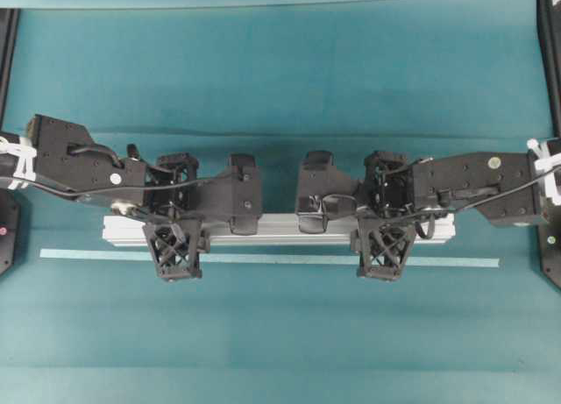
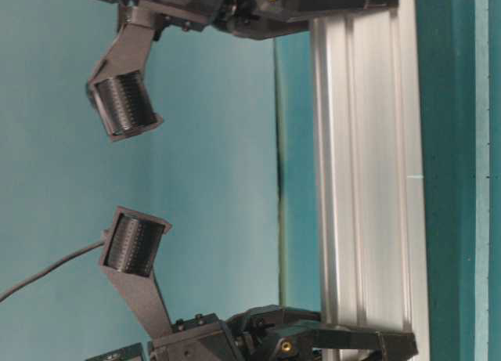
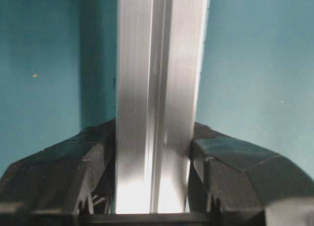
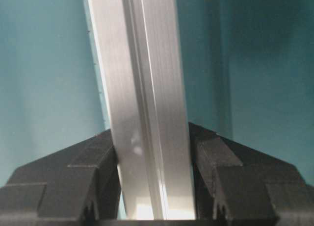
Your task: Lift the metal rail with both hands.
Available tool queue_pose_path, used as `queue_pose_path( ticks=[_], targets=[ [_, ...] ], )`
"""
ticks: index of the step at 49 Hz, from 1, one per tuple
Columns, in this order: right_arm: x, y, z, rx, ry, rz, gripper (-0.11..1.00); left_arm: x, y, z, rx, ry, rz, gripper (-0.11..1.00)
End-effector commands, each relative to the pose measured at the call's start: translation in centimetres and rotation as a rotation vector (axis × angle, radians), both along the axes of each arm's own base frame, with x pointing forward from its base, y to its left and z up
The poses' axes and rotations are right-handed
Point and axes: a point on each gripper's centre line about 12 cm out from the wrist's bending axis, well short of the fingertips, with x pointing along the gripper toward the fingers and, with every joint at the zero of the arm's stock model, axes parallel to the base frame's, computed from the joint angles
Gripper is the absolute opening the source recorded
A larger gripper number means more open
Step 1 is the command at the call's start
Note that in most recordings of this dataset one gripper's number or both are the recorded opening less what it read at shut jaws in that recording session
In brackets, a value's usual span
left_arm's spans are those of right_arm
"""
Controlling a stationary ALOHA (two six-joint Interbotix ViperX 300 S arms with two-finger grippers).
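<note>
Next, my left gripper releases the metal rail on the teal cloth [image 1: 279, 238] behind the pale-teal piece of tape.
The metal rail [image 1: 289, 229] is a long grooved silver bar held left to right just above the middle of the teal cloth. My left gripper [image 1: 175, 224] is shut on it near its left end, one lattice finger on each long side. My right gripper [image 1: 386, 220] is shut on it near its right end in the same way. In the left wrist view the rail [image 3: 157, 79] runs straight up between the jaws of the left gripper [image 3: 154, 138], which press both its sides. The right wrist view shows the rail [image 4: 137, 79] clamped by the right gripper [image 4: 152, 138]. A broad shadow lies on the cloth beside it.
A thin flat pale-teal tape strip [image 1: 263, 258] lies on the cloth just in front of the rail, parallel to it and longer. Black frame posts [image 1: 550, 53] stand at the side edges. The table-level view shows the rail [image 2: 368, 181] and the strip [image 2: 481, 181].
</note>
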Motion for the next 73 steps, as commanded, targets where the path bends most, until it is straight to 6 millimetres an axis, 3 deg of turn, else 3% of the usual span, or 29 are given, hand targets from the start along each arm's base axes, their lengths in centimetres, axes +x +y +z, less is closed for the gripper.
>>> queue_pose_path(
  ticks=[1,12,73],
  targets=[
    [0.6,0.3,0.1,0.01,-0.041,-0.012,0.38,0.7,-0.1,0.8,-0.006,-0.058,0.004,0.36],
    [0.2,0.4,-0.8,0.019,-0.037,-0.018,0.38,0.0,-0.4,-0.5,-0.007,-0.058,-0.002,0.36],
    [-0.1,0.5,-3.4,0.026,-0.032,-0.024,0.38,-0.1,-0.4,-2.6,-0.008,-0.063,-0.004,0.36]
  ],
)
